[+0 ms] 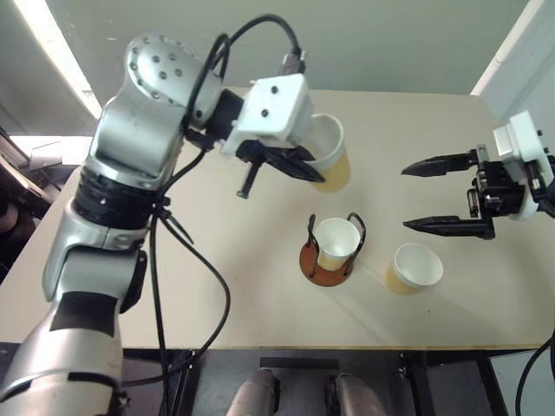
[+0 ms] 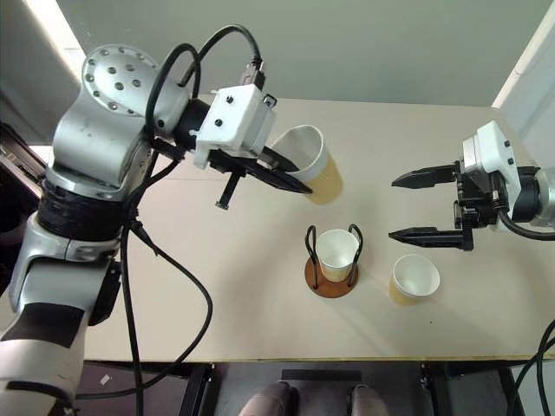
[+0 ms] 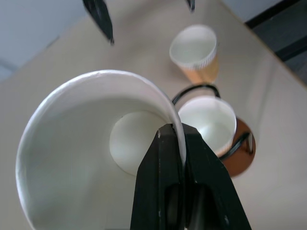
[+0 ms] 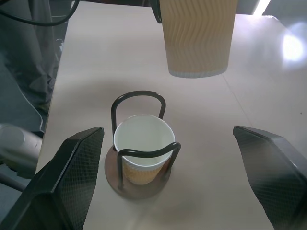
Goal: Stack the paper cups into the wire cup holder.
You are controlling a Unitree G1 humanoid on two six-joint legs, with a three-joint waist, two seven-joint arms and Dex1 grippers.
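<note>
I should let go of my left gripper's paper cup inside the cup standing (image 1: 337,238) (image 3: 208,123) between the black loops of the holder.
My left gripper (image 1: 305,165) is shut on the rim of a tan ribbed paper cup (image 1: 332,160), holding it in the air above the table, tilted. The pinch shows close up in the left wrist view, one finger (image 3: 165,182) inside the held cup (image 3: 72,143). Below it stands the wire cup holder (image 1: 325,262), a reddish-brown disc with black loops, with a second cup (image 1: 336,240) upright inside. A third cup (image 1: 414,267) stands on the table right of the holder. My right gripper (image 1: 442,195) hangs open above that cup, nothing between its fingers.
The beige table (image 1: 243,286) has free room at the left and front. Its front edge (image 1: 286,348) runs some way in front of the holder. A black cable (image 1: 195,260) loops down from my left arm over the table's left part.
</note>
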